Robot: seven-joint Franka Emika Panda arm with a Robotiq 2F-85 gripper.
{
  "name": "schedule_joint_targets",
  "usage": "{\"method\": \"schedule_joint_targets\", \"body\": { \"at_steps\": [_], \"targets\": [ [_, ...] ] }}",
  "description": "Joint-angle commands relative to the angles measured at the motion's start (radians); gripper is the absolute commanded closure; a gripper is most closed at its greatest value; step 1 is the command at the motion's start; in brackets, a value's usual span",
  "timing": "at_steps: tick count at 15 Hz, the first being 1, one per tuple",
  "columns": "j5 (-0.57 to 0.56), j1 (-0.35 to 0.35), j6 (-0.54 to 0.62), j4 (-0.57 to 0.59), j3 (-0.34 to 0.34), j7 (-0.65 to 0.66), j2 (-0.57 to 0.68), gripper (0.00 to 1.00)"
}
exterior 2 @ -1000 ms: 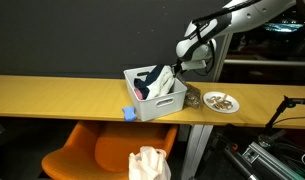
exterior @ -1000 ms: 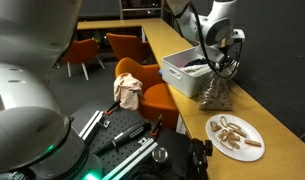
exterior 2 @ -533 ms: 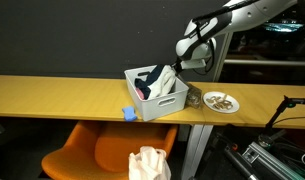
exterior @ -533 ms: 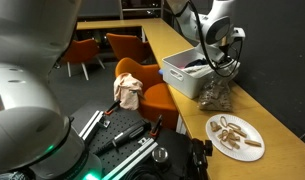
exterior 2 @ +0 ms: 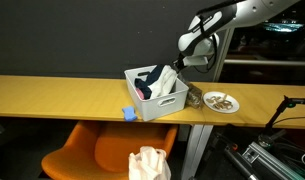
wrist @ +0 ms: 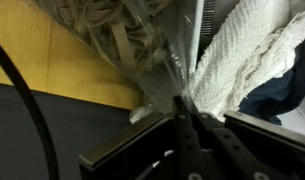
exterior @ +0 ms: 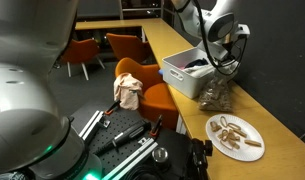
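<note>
The narrow tip of the bag's film is all my gripper pinches over the white towel, so next I open and grip the film closer to the strips [wrist: 160, 74] before lifting.
A clear plastic bag [wrist: 117, 35] full of tan strips sits on the wooden counter [exterior: 282, 118] beside a white bin [exterior: 182, 72]. My gripper [wrist: 180, 102] is shut on the bag's gathered top, with the film pinched between its fingers. In both exterior views the gripper [exterior: 225, 68] [exterior 2: 192, 67] stands just above the bag [exterior: 217, 96] [exterior 2: 194, 98], which stretches down to the counter. The bin [exterior 2: 157, 95] holds a white towel [wrist: 242, 45] and a dark blue cloth [wrist: 287, 85].
A white plate [exterior: 235, 135] [exterior 2: 221, 101] of tan rubber bands lies on the counter past the bag. A small blue object [exterior 2: 129, 114] sits by the bin's corner. Orange chairs [exterior: 142, 85] stand beside the counter, one with a pale cloth [exterior 2: 149, 163] on it.
The jaws have closed on the bag's top. The bag's neck is now drawn up tighter under the gripper, and the arm has shifted slightly upward.
</note>
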Motion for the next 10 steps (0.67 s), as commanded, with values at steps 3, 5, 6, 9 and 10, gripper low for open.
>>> {"method": "schedule_joint_targets", "body": {
  "at_steps": [3, 5, 6, 9, 10],
  "targets": [
    [0.093, -0.065, 0.006, -0.044, 0.068, -0.105, -0.066, 0.99],
    [0.108, -0.074, 0.006, -0.052, 0.076, -0.126, -0.077, 0.99],
    [0.109, -0.072, 0.002, -0.051, 0.075, -0.131, -0.076, 0.8],
    [0.107, -0.067, -0.014, -0.049, 0.074, -0.136, -0.073, 0.59],
    [0.096, -0.059, -0.026, -0.052, 0.064, -0.126, -0.079, 0.52]
  ]
}}
